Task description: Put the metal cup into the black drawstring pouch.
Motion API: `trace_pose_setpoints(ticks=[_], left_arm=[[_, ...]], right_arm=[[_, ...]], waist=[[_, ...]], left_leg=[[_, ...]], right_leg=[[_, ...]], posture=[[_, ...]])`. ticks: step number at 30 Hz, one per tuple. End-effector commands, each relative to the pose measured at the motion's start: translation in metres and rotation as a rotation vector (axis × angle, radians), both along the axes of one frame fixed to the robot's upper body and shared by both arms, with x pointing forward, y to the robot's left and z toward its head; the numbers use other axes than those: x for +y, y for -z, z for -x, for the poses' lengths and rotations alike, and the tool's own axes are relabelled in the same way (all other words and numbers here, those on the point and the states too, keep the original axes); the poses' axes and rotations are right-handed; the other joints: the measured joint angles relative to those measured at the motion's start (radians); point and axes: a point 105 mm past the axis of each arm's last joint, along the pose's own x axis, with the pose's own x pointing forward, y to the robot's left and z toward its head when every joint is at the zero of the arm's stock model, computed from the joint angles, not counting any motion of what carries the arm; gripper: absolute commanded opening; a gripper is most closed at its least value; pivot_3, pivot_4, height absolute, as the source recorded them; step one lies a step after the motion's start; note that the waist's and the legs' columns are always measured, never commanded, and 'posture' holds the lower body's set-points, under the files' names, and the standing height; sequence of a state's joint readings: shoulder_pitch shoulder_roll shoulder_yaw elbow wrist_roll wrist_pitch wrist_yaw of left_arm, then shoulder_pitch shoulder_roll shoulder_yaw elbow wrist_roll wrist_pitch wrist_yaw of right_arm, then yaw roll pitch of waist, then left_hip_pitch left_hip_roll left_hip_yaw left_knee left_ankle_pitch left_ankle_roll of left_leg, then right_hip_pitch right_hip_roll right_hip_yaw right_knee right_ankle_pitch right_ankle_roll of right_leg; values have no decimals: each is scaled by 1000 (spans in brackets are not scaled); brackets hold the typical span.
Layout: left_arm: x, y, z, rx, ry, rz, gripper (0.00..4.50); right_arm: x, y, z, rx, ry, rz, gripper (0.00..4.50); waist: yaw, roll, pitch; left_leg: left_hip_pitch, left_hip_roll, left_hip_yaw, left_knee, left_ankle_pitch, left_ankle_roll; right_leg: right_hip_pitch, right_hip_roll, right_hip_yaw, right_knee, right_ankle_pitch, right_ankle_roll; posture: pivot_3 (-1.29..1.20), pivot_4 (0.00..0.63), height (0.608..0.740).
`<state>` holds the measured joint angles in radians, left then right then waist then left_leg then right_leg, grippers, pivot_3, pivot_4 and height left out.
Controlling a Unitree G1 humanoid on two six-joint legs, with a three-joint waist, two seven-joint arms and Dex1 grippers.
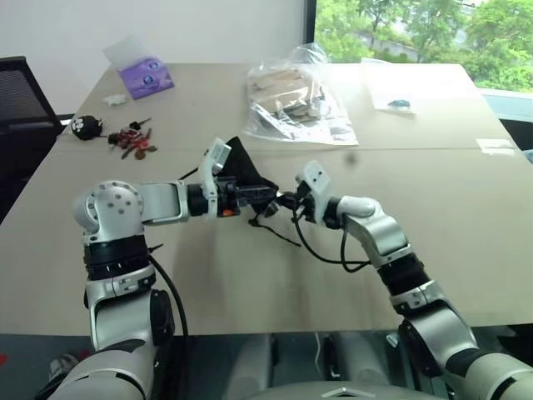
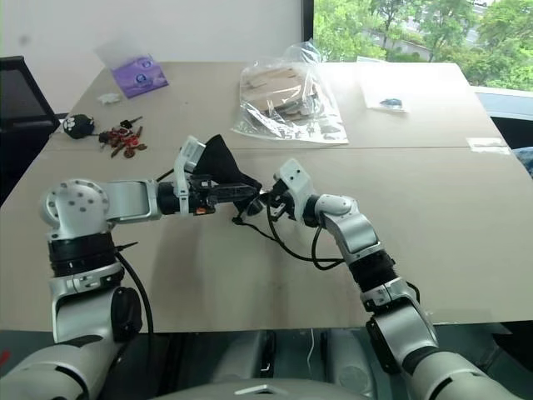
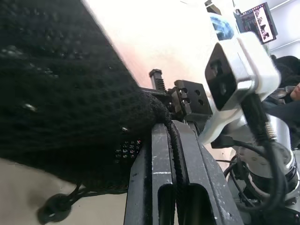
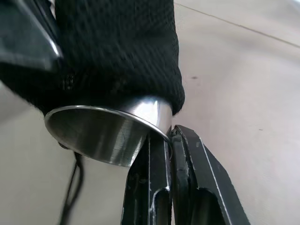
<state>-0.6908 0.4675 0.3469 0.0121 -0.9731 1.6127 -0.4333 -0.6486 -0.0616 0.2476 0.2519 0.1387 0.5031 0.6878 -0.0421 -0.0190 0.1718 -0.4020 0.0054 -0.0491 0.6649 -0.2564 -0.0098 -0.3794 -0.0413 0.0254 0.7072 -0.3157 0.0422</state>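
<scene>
I can see the metal cup's rim sticking out of the pouch where my right gripper pinches it, so the cup still needs to go deeper in before I pull the pouch's cord [image 1: 281,234].
Above the middle of the table my two grippers meet at the black drawstring pouch [image 1: 241,171]. My left gripper [image 3: 168,125] is shut on the edge of the pouch's fabric and holds it off the table [image 1: 466,225]. The metal cup [image 4: 105,133] sits partly inside the pouch's mouth [image 4: 117,51]; its shiny open rim sticks out. On that rim my right gripper [image 4: 169,135] is shut. The pouch's cord [image 1: 276,232] hangs down toward the tabletop. From the head, the cup is hidden behind the pouch and the fingers.
A clear plastic bag of wooden pieces [image 1: 291,96] lies at the far middle. A purple packet [image 1: 146,75], a black-and-white plush toy [image 1: 85,127] and a bunch of reddish keys [image 1: 132,140] lie far left. A small bagged item [image 1: 398,103] lies far right. A black chair [image 1: 21,96] stands at the left.
</scene>
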Motion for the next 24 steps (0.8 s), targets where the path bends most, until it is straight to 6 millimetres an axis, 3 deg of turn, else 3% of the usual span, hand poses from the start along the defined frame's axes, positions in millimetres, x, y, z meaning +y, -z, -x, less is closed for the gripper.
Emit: trace_pose_setpoints(ticks=[1,3,7,8,12,14,17,20,21,24], left_arm=[[-7,-15,4,-71,26,46,0],[-14,-20,5,-89,39,71,0],[-29,-33,8,-129,86,124,0],[-31,-35,8,-136,93,131,0],[-35,-40,9,-141,109,154,0],[-36,-38,10,-138,113,147,0],[-41,-35,15,-140,142,141,0],[-43,-34,20,-153,167,128,0],[-43,-36,20,-151,163,147,0],[-39,-41,12,-138,123,211,0]], right_arm=[[10,-22,-3,-42,16,-57,22],[16,-24,-4,-33,26,-76,22],[29,-43,-9,160,73,-332,22],[28,-39,-13,128,103,-288,22],[27,-14,-24,-325,117,148,22],[31,-14,-22,-470,71,220,22],[33,-16,-25,-521,81,208,22],[40,-36,-28,9,171,-274,22],[39,-39,-29,41,172,-312,22],[34,-26,-29,-298,118,38,22]], waist=[[0,0,0],[1,0,0],[-1,-1,1],[-1,-1,1],[0,-1,1],[-1,-1,1],[-3,-1,1],[-8,-2,2],[-11,-2,2],[2,-2,2]], left_leg=[[0,0,0,0,0,0],[0,0,0,-1,0,0],[0,0,0,-1,0,0],[0,0,0,-1,0,0],[0,-1,0,-3,0,0],[-1,-1,0,-3,0,0],[-1,-1,0,-7,0,0],[-1,1,1,-11,1,-1],[-1,2,0,-12,1,-2],[-2,2,-3,-13,2,-3]], right_leg=[[0,0,0,-1,0,0],[0,0,0,-1,0,0],[0,0,0,-1,0,0],[0,0,0,-1,0,0],[0,1,0,-4,0,0],[0,2,0,-5,0,0],[0,2,0,-9,0,0],[-1,1,0,-11,0,0],[-1,1,0,-12,0,0],[-1,0,-2,-12,0,0]], posture=[[0,150,740],[0,150,740],[0,150,740],[0,150,740],[0,150,740],[0,150,740],[0,150,740],[0,150,740],[0,150,740],[0,150,740]])
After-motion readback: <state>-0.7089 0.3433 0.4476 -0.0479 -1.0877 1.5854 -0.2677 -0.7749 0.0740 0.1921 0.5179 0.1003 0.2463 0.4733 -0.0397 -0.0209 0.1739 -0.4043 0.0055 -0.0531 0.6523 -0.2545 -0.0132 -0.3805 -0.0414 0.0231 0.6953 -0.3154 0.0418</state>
